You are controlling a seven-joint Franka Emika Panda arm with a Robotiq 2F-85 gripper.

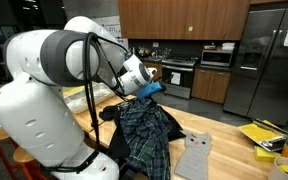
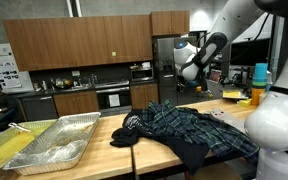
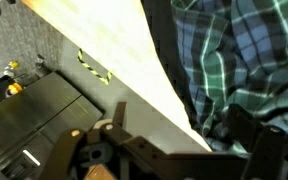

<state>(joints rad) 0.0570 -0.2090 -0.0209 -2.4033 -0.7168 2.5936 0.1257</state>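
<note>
The robot's gripper will close on the plaid shirt's far edge (image 1: pixel 161 110) (image 3: pixel 193 20), where it meets the dark cloth on the side toward the pale cat-shaped piece.
A green-and-blue plaid shirt (image 1: pixel 144 128) (image 2: pixel 189 124) lies crumpled on the wooden table (image 1: pixel 224 150) (image 2: pixel 104 155), with dark cloth along its edge. My gripper (image 1: pixel 150 88) (image 2: pixel 188 70) hangs a little above the shirt in both exterior views. In the wrist view the gripper (image 3: pixel 184 128) is open, its two dark fingers (image 3: pixel 115 118) far apart. One finger is over the table's edge, the other over the plaid shirt (image 3: pixel 234 50). Nothing is held between them.
A foil tray (image 2: pixel 54 140) sits at one end of the table. A pale cat-shaped piece (image 1: pixel 194 155) and yellow items (image 1: pixel 264 135) lie on it too. Beyond the table's edge is grey floor with a tape mark (image 3: pixel 94 68). Kitchen cabinets and a fridge (image 1: pixel 269 60) stand behind.
</note>
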